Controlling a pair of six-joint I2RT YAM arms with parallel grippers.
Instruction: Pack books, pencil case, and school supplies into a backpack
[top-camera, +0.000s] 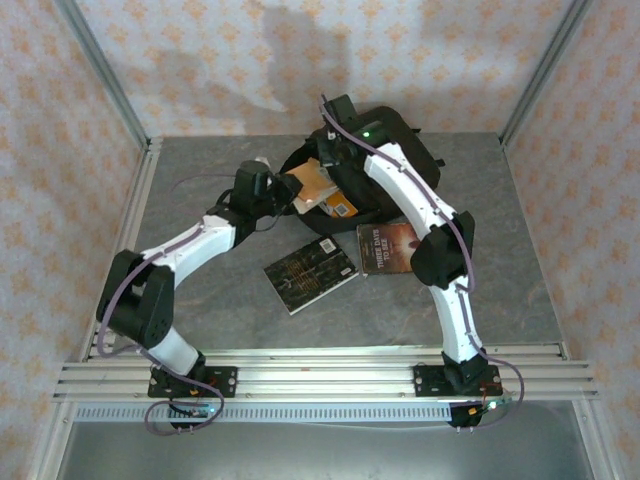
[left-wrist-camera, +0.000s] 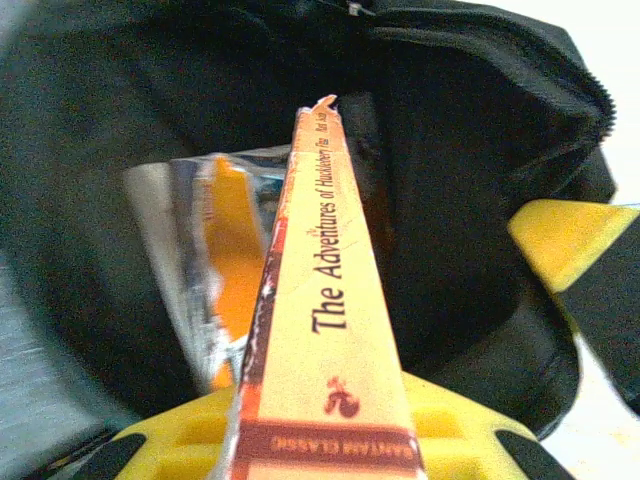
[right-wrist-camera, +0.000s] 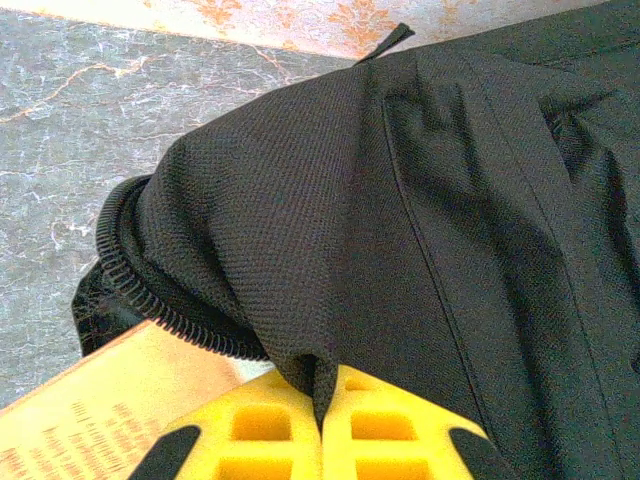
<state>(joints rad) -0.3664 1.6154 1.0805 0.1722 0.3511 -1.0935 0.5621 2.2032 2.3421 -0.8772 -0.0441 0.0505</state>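
Note:
The backpack's zip rim droops over the orange-and-white book while my right gripper pinches a fold of cloth, so that gripper should grab the backpack's rim itself (right-wrist-camera: 218, 340) and hold the backpack's opening wider.
The black backpack (top-camera: 385, 135) lies at the back of the table with its mouth open toward the arms. My left gripper (top-camera: 287, 192) is shut on the orange-and-white book (top-camera: 322, 186), whose far end is inside the mouth. In the left wrist view the book's spine (left-wrist-camera: 330, 300) runs from my left gripper (left-wrist-camera: 330, 435) into the dark interior of the backpack (left-wrist-camera: 460, 140), beside a clear packet (left-wrist-camera: 215, 260). My right gripper (top-camera: 332, 148) is shut on a fold of the backpack (right-wrist-camera: 400, 200), pinched between the yellow fingers of my right gripper (right-wrist-camera: 322, 398). The orange book cover (right-wrist-camera: 90, 420) shows under the zip rim.
A black-covered book (top-camera: 310, 272) and a dark brown book (top-camera: 386, 246) lie flat on the grey table (top-camera: 520, 260) in front of the backpack, between the two arms. A yellow finger of the right gripper (left-wrist-camera: 570, 235) holds up the rim in the left wrist view.

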